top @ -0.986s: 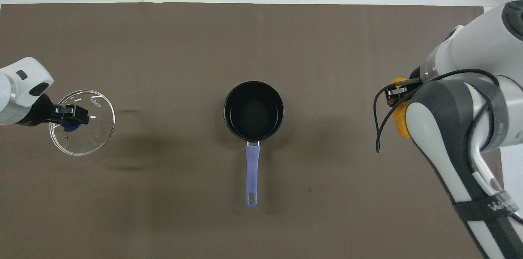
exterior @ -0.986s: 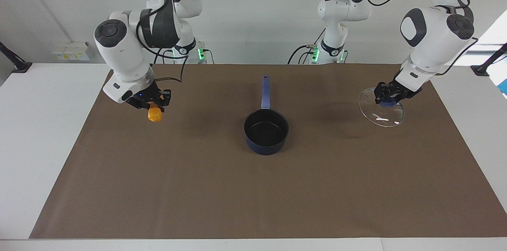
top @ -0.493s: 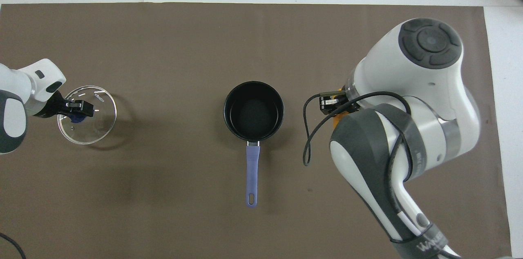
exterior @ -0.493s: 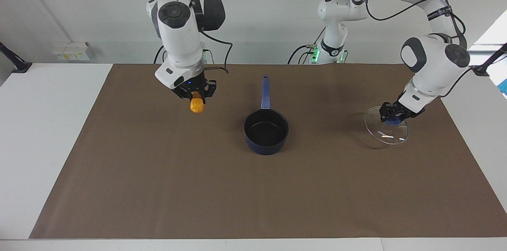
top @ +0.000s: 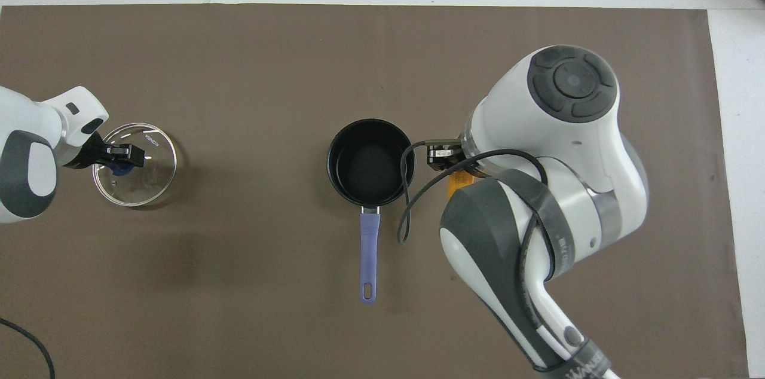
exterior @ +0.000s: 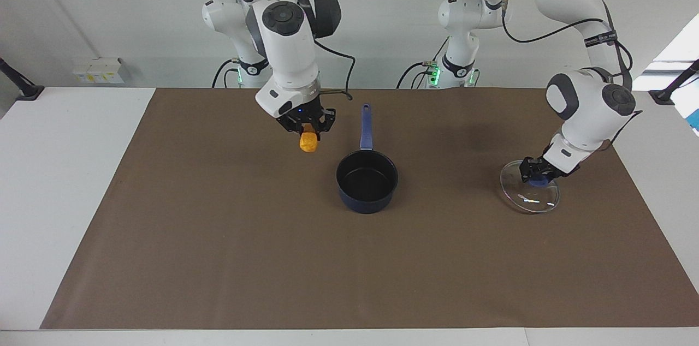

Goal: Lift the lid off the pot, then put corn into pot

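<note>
Next, my right gripper releases the corn on the dark blue pot's inside bottom (top: 366, 168), in line with the long handle.
The dark blue pot (exterior: 366, 200) stands open and empty mid-mat, its long handle (exterior: 366, 126) pointing toward the robots; it also shows in the overhead view (top: 369, 165). My right gripper (exterior: 307, 131) is shut on the orange-yellow corn (exterior: 308, 142) and holds it in the air over the mat, just beside the pot toward the right arm's end; a sliver of the corn (top: 458, 182) shows under the arm. My left gripper (exterior: 537, 173) is shut on the blue knob of the glass lid (exterior: 531, 196), low over the mat at the left arm's end (top: 143, 176).
A brown mat (exterior: 273, 258) covers the white table (exterior: 54, 171). The right arm's bulk (top: 538, 188) hides the mat beside the pot in the overhead view. A dark cable (top: 24, 343) on the left arm hangs above the mat's near corner.
My right gripper has carried the corn from the right arm's end toward the pot. My left gripper has lowered the lid toward the mat.
</note>
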{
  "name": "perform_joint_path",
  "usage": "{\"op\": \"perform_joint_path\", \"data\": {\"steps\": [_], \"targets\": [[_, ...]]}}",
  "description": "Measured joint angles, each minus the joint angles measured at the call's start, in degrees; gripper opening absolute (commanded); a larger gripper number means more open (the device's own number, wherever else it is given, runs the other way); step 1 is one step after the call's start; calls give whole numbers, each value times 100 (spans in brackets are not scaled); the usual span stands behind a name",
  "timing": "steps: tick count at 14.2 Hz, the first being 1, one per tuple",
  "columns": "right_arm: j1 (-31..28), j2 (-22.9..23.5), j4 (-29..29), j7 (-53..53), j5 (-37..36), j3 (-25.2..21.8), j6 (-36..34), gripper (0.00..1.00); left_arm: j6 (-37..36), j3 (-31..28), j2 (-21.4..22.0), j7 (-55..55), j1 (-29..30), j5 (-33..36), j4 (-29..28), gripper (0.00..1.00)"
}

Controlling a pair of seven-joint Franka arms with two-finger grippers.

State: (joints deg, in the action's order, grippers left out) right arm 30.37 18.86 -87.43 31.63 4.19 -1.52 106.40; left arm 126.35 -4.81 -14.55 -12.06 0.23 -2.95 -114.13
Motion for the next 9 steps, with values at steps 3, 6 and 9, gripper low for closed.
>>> {"op": "perform_joint_path", "data": {"steps": [3, 6, 9], "targets": [[207, 613, 511, 238, 0, 3, 127, 0, 3, 1, 17, 1, 0, 0, 28, 100], [413, 1033, 598, 327, 0, 3, 538, 0, 19, 26, 35, 2, -1, 0, 183, 100], [431, 1255, 583, 332, 9, -3, 907, 0, 14, 73, 52, 68, -45, 0, 431, 100]]}}
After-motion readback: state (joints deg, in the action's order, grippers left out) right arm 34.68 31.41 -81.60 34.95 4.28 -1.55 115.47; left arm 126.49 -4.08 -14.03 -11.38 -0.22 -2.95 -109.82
